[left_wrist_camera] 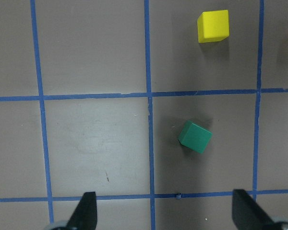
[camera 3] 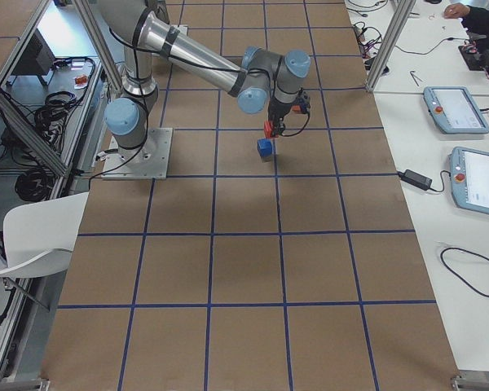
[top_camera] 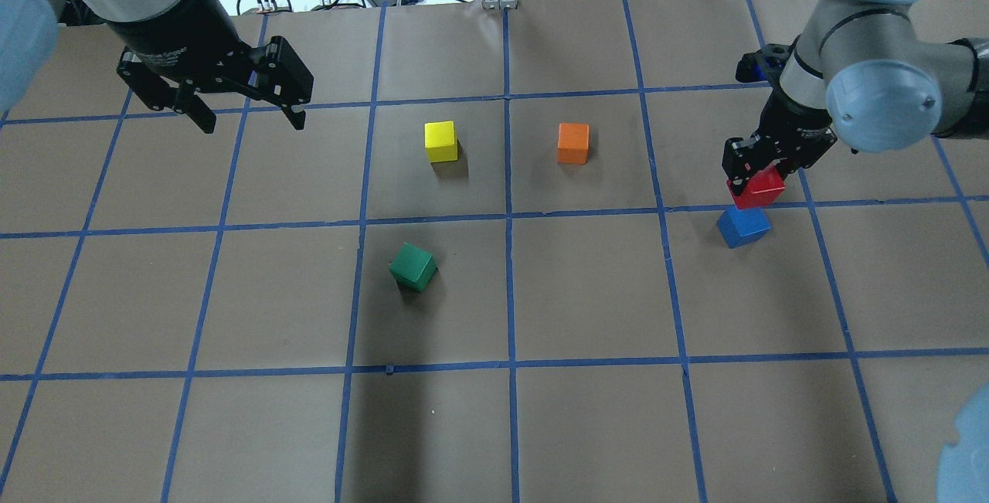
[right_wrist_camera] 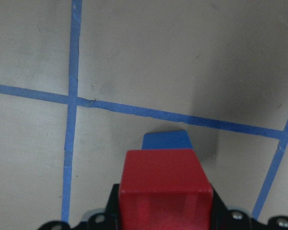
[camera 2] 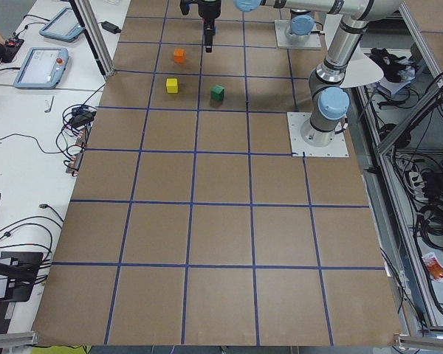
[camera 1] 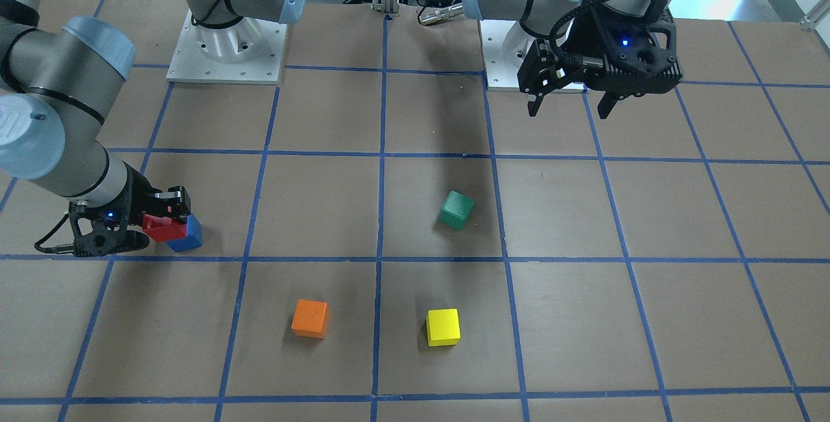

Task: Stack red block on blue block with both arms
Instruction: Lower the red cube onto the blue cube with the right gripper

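Note:
My right gripper will let go of the red block on top of the blue block [camera 1: 171,228] [right_wrist_camera: 169,173], near the blue tape line.
My right gripper [top_camera: 761,175] is shut on the red block [top_camera: 757,188] and holds it right over the blue block [top_camera: 743,226], which sits on the table by a blue tape line. I cannot tell whether the two blocks touch. In the front-facing view the red block [camera 1: 159,227] partly covers the blue block [camera 1: 187,238]. In the right wrist view the red block [right_wrist_camera: 165,184] fills the bottom, and the blue block [right_wrist_camera: 167,140] peeks out beyond it. My left gripper [top_camera: 253,123] is open and empty, high above the table's other side.
A green block [top_camera: 413,266] lies turned at an angle near the middle. A yellow block [top_camera: 440,141] and an orange block [top_camera: 572,143] sit farther out. Blue tape lines divide the brown table [top_camera: 587,426] into squares. The arm bases [camera 1: 227,46] stand at the robot's edge.

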Controlling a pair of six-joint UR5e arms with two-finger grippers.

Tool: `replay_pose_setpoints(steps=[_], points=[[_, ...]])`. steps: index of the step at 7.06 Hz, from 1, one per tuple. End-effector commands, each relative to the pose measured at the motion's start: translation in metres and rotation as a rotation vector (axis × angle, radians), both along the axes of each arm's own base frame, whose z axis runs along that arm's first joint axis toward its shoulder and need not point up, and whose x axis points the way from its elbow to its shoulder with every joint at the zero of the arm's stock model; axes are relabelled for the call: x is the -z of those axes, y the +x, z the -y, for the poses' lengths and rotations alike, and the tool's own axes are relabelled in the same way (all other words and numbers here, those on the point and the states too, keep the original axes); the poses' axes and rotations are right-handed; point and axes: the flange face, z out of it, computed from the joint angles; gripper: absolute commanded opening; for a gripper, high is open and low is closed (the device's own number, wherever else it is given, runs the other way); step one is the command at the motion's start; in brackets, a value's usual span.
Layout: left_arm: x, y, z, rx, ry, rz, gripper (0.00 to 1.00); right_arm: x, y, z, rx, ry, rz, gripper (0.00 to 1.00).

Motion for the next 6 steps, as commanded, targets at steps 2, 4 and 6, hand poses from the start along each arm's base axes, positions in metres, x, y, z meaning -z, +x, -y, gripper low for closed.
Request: replay_pose_setpoints(steps=[2,4,6], points=[[0.0,0.0,0.0,0.0,-0.001,0.0,1.0,0.018,-0.002,-0.008,-0.036,-0.022,-0.005,0.0],[0.0,0.0,0.0,0.0,0.0,0.0,1.0,0.028,-0.003,-0.013,-0.03,-0.062,-0.017,0.0],[0.0,0.0,0.0,0.0,-0.001,0.0,1.0,0.031,-0.006,-0.015,-0.026,-0.061,-0.021,0.0]])
